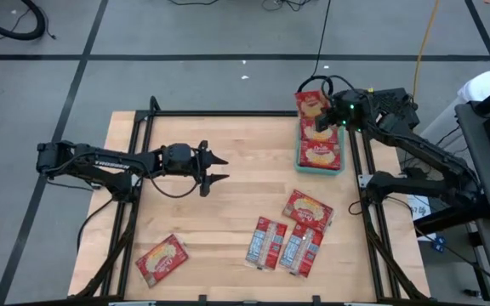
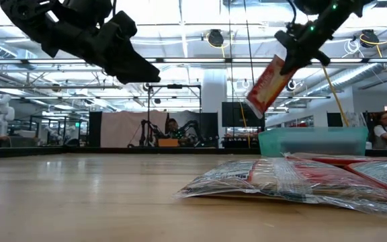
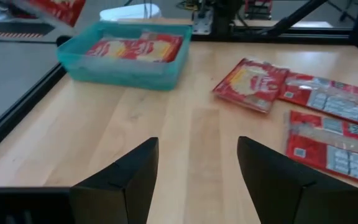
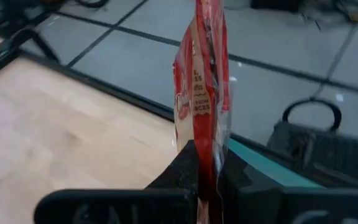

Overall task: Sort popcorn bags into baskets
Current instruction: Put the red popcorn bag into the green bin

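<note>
The lone red popcorn bag, apart from the three others, should next have my left gripper go to its far corner (image 1: 172,237) and close there.
My right gripper (image 1: 328,114) is shut on a red popcorn bag (image 1: 311,104) above the far end of the teal basket (image 1: 340,167), which has popcorn bags (image 3: 135,48) lying in it. The low view shows this bag (image 2: 269,84) hanging above the basket (image 2: 312,141). My left gripper (image 1: 217,168) is open over bare table left of centre, touching nothing. Three bags (image 1: 307,208) (image 1: 266,242) (image 1: 301,252) lie flat near the right front, and one bag (image 1: 161,260) lies at the left front. My right gripper pinches the bag's upper edge (image 4: 205,146) between its two fingers (image 4: 182,168). It comes from the table's right side, slanting down. The bag hangs tilted below the fingers (image 2: 299,46), its lower end (image 2: 255,104) clear of the basket.
A dark metal frame (image 1: 228,113) runs round the wooden table. Bare wood lies between my left gripper and the basket. Beyond the table stand other robot stations, and a person (image 2: 385,128) is at the right.
</note>
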Controlling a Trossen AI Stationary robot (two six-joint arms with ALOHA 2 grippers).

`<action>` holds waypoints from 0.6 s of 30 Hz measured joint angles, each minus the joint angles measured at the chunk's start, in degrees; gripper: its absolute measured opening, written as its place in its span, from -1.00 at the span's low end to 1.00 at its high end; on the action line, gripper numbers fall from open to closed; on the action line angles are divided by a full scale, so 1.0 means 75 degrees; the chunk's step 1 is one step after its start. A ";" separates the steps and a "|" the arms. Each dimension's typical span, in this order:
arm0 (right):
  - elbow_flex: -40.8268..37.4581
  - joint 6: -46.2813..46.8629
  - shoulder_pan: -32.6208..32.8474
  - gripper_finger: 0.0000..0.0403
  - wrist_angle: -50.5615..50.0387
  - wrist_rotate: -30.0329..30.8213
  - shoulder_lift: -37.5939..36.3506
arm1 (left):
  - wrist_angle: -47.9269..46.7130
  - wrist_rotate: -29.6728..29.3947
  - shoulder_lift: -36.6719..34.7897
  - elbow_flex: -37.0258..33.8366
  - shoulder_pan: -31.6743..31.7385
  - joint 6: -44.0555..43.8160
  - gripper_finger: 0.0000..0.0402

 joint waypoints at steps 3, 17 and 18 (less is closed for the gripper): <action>-0.0326 0.0508 -0.0333 -0.96 0.0164 -0.0003 0.0000 | 0.0020 0.0012 0.0000 0.0000 -0.0117 0.0003 0.11; -0.1699 0.1251 -0.0857 -0.96 0.0917 -0.0803 -0.0032 | -0.0053 0.0008 0.0000 -0.0006 -0.0440 0.0018 0.11; -0.1727 0.1271 -0.0857 -0.96 0.0912 -0.0805 -0.0031 | -0.0061 0.0008 0.0000 -0.0006 -0.0440 0.0018 0.11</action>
